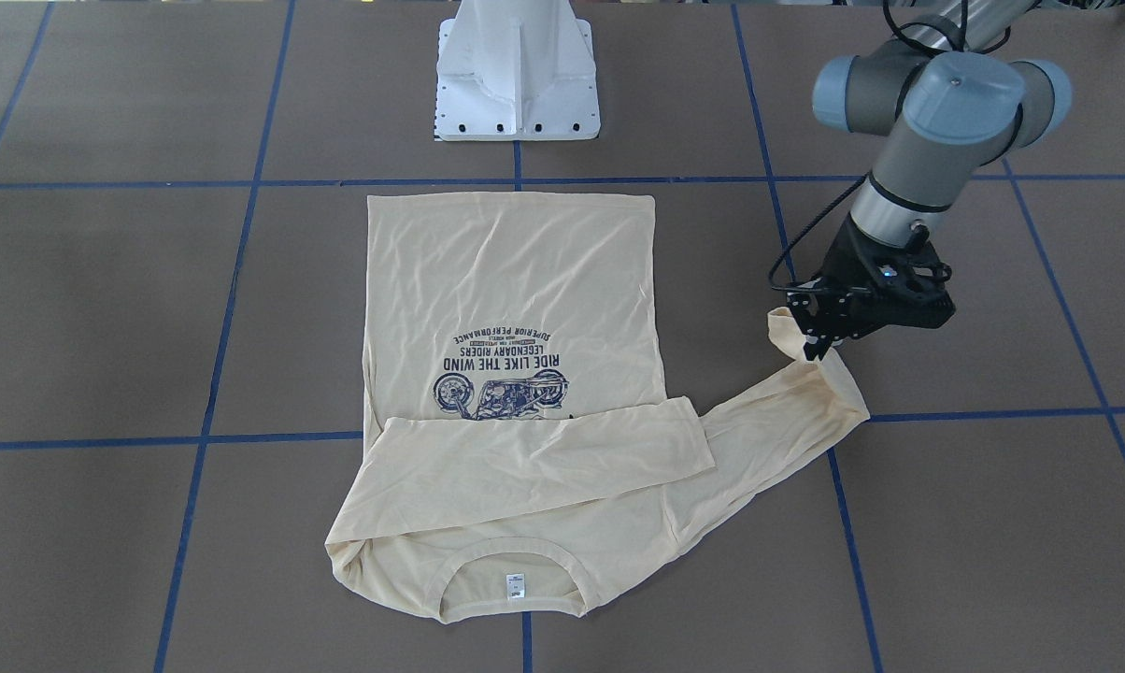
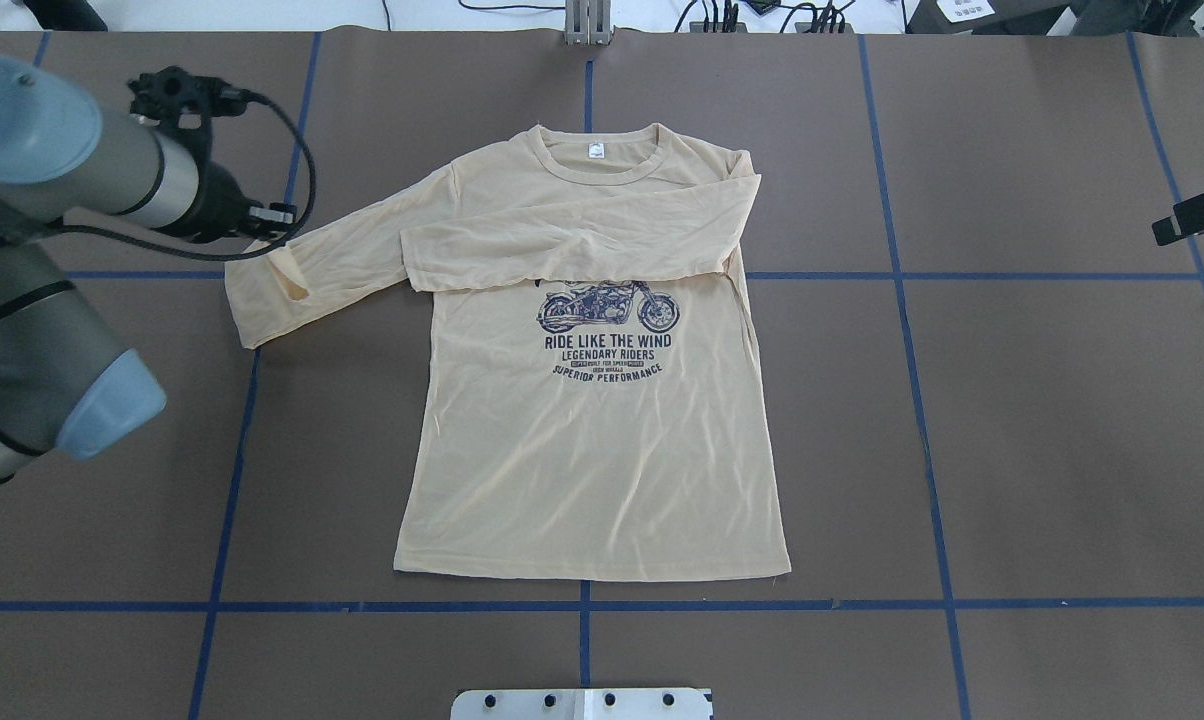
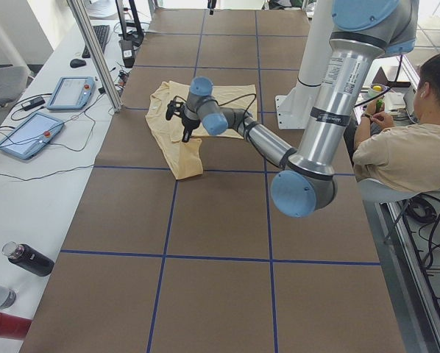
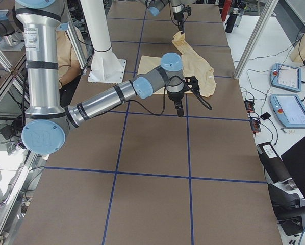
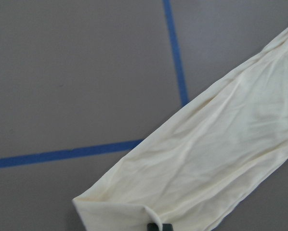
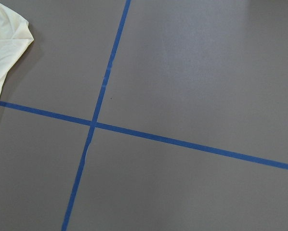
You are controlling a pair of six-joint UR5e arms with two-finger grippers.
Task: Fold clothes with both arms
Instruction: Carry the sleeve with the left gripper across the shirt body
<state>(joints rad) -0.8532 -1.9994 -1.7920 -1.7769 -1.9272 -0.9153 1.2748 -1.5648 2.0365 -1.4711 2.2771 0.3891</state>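
Note:
The robot's left gripper needs to release the stretched-out sleeve's cuff on top of the folded sleeve, beside the shirt's far folded edge [image 1: 385, 462].
The pale cream T-shirt [image 1: 516, 280] lies flat and face up on the brown table, also in the overhead view [image 2: 592, 450]. One sleeve [image 1: 544, 458] is folded across the chest above the motorcycle print. The other sleeve [image 1: 768, 421] stretches out sideways. My left gripper [image 1: 817, 348] is shut on this sleeve's cuff and holds it slightly lifted. The left wrist view shows the sleeve [image 5: 206, 163] pinched at the fingertips [image 5: 158, 226]. My right gripper [image 2: 1197, 213] hangs off to the side, away from the shirt. Whether it is open or shut does not show.
The white pedestal base [image 1: 518, 75] stands behind the shirt's hem. Blue tape lines [image 6: 182, 142] cross the table. A seated operator [image 3: 404, 147] is beside the robot. Tablets [image 3: 29, 136], bottles [image 3: 29, 259] and a metal post [image 3: 95, 51] line the far side bench.

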